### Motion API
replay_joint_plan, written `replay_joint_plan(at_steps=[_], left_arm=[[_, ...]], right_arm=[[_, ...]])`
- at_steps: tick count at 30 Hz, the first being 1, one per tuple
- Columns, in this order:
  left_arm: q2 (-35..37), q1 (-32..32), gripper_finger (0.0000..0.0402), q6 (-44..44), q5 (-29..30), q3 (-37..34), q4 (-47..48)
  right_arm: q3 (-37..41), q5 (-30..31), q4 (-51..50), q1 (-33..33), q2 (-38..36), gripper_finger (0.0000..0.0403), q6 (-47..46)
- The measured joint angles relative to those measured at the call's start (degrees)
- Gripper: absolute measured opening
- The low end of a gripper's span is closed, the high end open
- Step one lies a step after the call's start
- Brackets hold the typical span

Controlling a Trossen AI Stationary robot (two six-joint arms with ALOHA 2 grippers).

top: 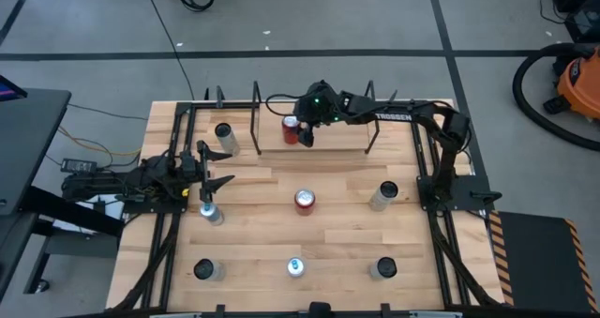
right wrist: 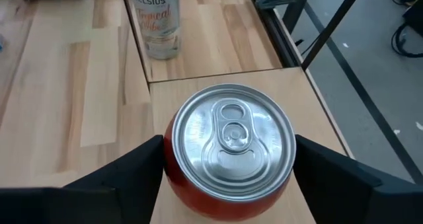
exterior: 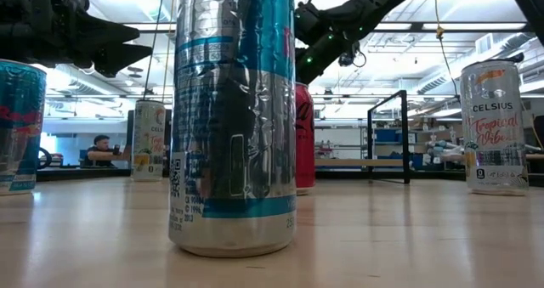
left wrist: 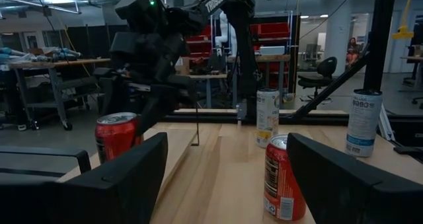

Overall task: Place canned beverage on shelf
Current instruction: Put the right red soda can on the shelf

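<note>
Next, my right gripper releases the red can, still upright on the shelf board, on the shelf board's back corner point(top: 275, 119) point(right wrist: 256, 95), by the black end bracket.
A red canned beverage point(top: 292, 128) stands upright at the left end of the shelf's light wood board point(top: 337, 140), at the far side of the table. My right gripper point(top: 305, 130) reaches over it from the table's right, a finger on each side of the can point(right wrist: 228, 151). My left gripper point(top: 211, 168) waits open at the table's left side, and in its wrist view nothing lies between its fingers point(left wrist: 225, 178). My right gripper has the red can's round wall point(right wrist: 173, 174) between its two fingers, one on each opposite side, just below the top rim. The fingers slant down from the table's right. The can is upright over the shelf board point(right wrist: 165, 98); whether its base rests there, I cannot tell.
Several other cans stand about the table: a red one point(top: 305, 201) in the middle, pale ones at the far left point(top: 223, 135) and right point(top: 384, 194), one point(top: 211, 213) near my left gripper, and three along the near edge point(top: 295, 266). Black frame rails run down both sides.
</note>
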State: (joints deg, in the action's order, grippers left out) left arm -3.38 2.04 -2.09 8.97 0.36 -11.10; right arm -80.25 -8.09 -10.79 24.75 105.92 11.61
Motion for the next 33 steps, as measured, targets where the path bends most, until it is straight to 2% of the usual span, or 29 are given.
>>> replay_joint_plan(at_steps=[10, 23, 33], left_arm=[[0.00, 0.00, 0.0316, 0.00, -0.04, 0.02, 0.07], [-0.95, 0.04, 0.0316, 0.00, 0.00, 0.02, 0.57], [-1.22, 0.04, 0.0316, 0.00, 0.00, 0.01, 0.63]], right_arm=[[-0.53, 1.49, 7.45, 0.18, 2.97, 0.0307, -0.47], [-11.97, 4.09, 2.02, 2.02, 7.39, 0.0307, 1.77], [-23.13, 4.95, -5.13, 2.25, 15.85, 0.0307, 2.67]])
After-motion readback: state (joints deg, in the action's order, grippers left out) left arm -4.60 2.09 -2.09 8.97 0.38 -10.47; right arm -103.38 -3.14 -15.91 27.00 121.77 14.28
